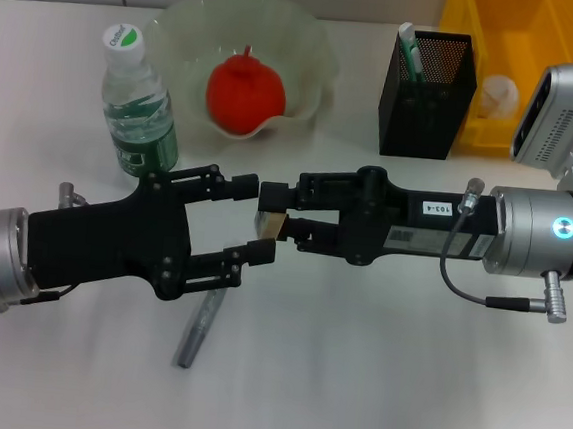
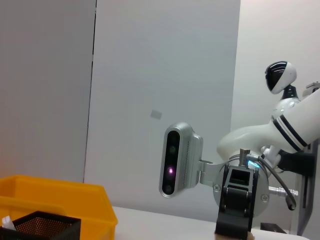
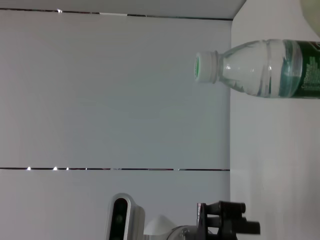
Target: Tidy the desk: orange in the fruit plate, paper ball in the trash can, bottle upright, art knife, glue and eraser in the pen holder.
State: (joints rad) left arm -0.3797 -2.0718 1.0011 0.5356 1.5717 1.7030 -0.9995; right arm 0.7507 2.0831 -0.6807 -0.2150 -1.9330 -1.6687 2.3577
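Observation:
My right gripper will drop the eraser inside the black pen holder [image 1: 435, 63], next to the green-and-white stick.
My right gripper [image 1: 276, 221] is shut on the small tan eraser [image 1: 269, 225] and holds it above the desk [image 1: 372, 383]. My left gripper [image 1: 262, 220] is open, with its fingers behind and in front of the eraser. The orange [image 1: 245, 92] lies in the fruit plate [image 1: 316, 51]. The bottle [image 1: 136, 101] stands upright at the back left and also shows in the right wrist view [image 3: 265, 67]. The grey art knife [image 1: 199, 329] lies on the desk under my left gripper. The pen holder [image 1: 426, 86] holds a green-and-white stick. The paper ball [image 1: 499, 94] is in the trash can [image 1: 553, 37].
The two arms meet over the middle of the desk. The pen holder and the trash can stand together at the back right, and both show in the left wrist view: the trash can [image 2: 55, 197] and the pen holder [image 2: 42, 225].

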